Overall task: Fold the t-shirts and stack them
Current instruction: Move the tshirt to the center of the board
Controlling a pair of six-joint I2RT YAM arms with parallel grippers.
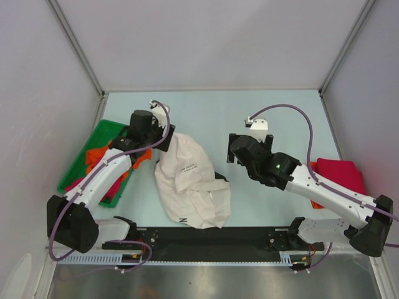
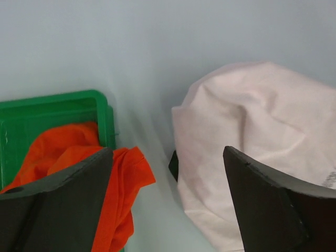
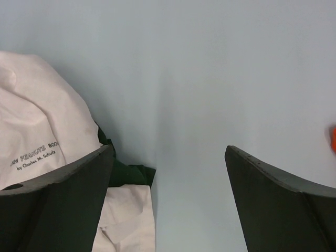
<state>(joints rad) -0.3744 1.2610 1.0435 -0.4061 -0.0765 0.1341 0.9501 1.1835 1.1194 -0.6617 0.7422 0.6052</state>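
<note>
Next, I move my right gripper to the cream t-shirt's hem (image 1: 196, 179) just below the small black print and close it there.
A crumpled cream t-shirt (image 1: 190, 180) with dark green sleeves and small black print lies in the middle of the table. My left gripper (image 1: 161, 138) hovers at its far left corner, open, with nothing between the fingers. The left wrist view has the left gripper (image 2: 167, 152) between the cream t-shirt (image 2: 252, 121) and an orange t-shirt (image 2: 63, 149) that spills over the bin's rim. My right gripper (image 1: 239, 152) is open and empty just right of the cream t-shirt. In its own view the right gripper (image 3: 169, 148) is over bare table, beside a green sleeve (image 3: 128, 173).
A green plastic bin (image 1: 78, 168) holding orange cloth stands at the left edge, under my left arm. A folded crimson t-shirt (image 1: 340, 174) lies at the right, partly under my right arm. White walls close in the table on three sides.
</note>
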